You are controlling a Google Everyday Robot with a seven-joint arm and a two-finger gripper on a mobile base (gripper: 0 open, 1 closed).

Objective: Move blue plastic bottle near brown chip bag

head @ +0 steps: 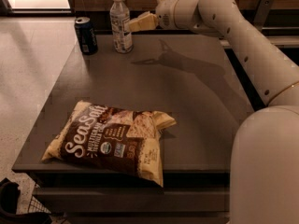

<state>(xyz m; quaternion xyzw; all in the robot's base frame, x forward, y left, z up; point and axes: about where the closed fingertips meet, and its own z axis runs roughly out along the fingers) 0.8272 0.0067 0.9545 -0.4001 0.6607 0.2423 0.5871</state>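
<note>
I move my gripper to the plastic bottle next and close it around its upper half (120,18), a little below the white cap.
The plastic bottle (120,22), clear with a white cap and a white label, stands upright at the table's far edge. The brown chip bag (108,137) with white "Sea Salt" lettering lies flat at the near left of the table. My gripper (135,23) reaches in from the right at label height, its cream fingertips just right of the bottle, close to it or touching it. The bottle is not lifted.
A short dark blue soda can (86,35) stands left of the bottle. The grey table (196,101) has a step-down edge at the front. My arm (243,41) spans the right side. A dark counter runs behind the table at the right.
</note>
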